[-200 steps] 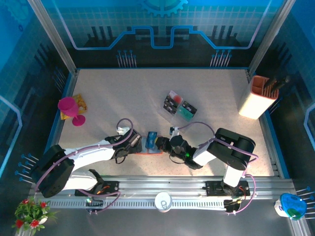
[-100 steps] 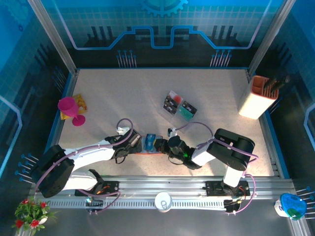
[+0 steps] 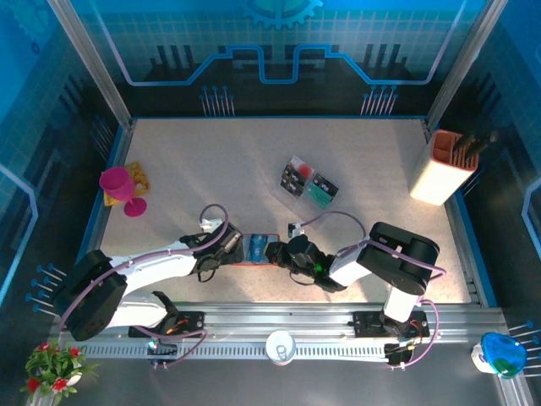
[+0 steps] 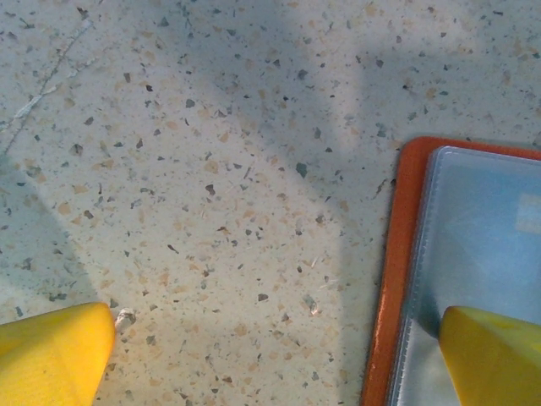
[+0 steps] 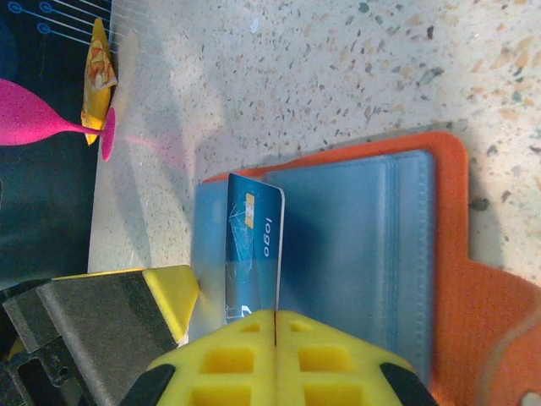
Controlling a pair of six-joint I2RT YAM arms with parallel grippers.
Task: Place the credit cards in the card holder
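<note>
I will use my right gripper to release the blue credit card inside the card holder's clear pocket [image 3: 243, 253] [image 5: 241, 262], beside my left gripper.
The card holder [image 5: 448, 254] lies open on the table, orange-red with clear pockets; its orange edge [image 4: 393, 279] also shows in the left wrist view. My right gripper [image 5: 276, 315] is shut on a blue credit card [image 5: 252, 254], whose far end lies over the holder's left pocket. My left gripper [image 4: 275, 355] is open, one fingertip [image 4: 494, 355] resting on the holder's clear pocket, the other on bare table. From above, the left gripper [image 3: 235, 249] and right gripper [image 3: 277, 251] flank the holder [image 3: 256, 263]. More credit cards [image 3: 319, 193] lie further back.
A clear tray [image 3: 297, 176] at mid-table holds the other cards. A pink goblet [image 3: 118, 188] and a yellow item [image 3: 139, 178] stand at the left edge. A white and orange container [image 3: 444, 165] with utensils sits at the right. A paper cup [image 3: 280, 345] rests on the front rail.
My right gripper has moved left with the blue card, bringing it lower over the holder's left side. The left arm has stayed where it was.
</note>
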